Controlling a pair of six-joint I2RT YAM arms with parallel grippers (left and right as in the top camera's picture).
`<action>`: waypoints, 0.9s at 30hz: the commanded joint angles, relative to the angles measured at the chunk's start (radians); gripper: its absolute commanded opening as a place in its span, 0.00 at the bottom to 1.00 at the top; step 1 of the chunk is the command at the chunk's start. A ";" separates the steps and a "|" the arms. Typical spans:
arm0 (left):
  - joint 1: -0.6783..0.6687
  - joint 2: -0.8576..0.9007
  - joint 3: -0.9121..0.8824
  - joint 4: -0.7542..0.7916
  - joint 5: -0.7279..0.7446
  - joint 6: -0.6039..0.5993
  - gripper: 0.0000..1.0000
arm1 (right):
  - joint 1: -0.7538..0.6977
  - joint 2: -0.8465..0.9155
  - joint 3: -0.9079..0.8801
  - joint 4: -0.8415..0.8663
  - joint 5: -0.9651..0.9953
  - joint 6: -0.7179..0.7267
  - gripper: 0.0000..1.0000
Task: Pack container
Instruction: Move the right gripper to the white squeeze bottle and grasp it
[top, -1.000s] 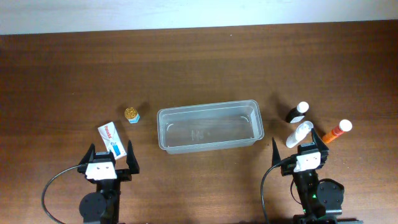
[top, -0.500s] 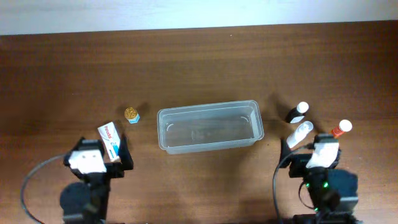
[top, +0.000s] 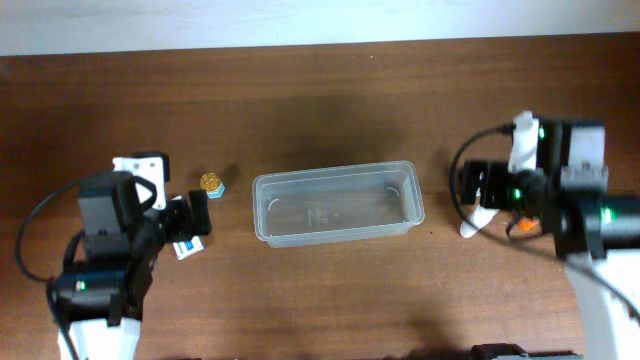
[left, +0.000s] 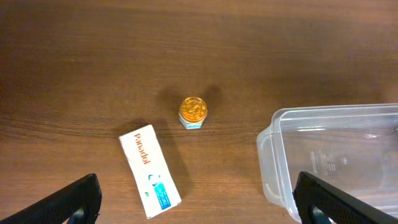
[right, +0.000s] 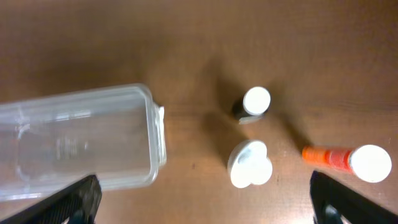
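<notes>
The white bottle's top (top: 485, 211) (right: 252, 171) is beside the clear container. My right gripper moves there next and closes on it.
The container (top: 336, 235) is a clear shallow tub at the table's middle, with nothing in it. In the left wrist view its left end (left: 269, 163) shows, and in the right wrist view its right end (right: 155, 134). My left gripper (top: 190, 215) is open and empty, raised above a white Panadol box (left: 149, 170) and a small gold-capped jar (left: 193, 111). My right gripper (top: 482, 187) is open and empty, raised above a dark white-capped bottle (right: 254, 103), a white bottle (right: 250, 163) and an orange bottle (right: 346, 160). The arms hide most of these in the overhead view.
The gold-capped jar (top: 211, 184) stands left of the container and the box corner (top: 188, 247) shows beneath the left arm. The white bottle (top: 470, 225) lies right of the container. The brown wooden table ends at a pale wall behind.
Both arms have lifted from the front edge and moved forward, the left over the box, the right over the bottles. No object has moved.
</notes>
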 joint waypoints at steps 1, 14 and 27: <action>0.003 0.033 0.023 -0.018 0.035 -0.006 0.99 | -0.032 0.087 0.041 -0.038 0.005 0.117 0.98; 0.003 0.041 0.023 -0.028 0.035 -0.006 0.99 | -0.121 0.356 0.024 -0.148 -0.059 0.165 0.98; 0.003 0.041 0.023 -0.028 0.035 -0.006 0.99 | -0.146 0.385 -0.118 -0.045 -0.059 0.189 0.86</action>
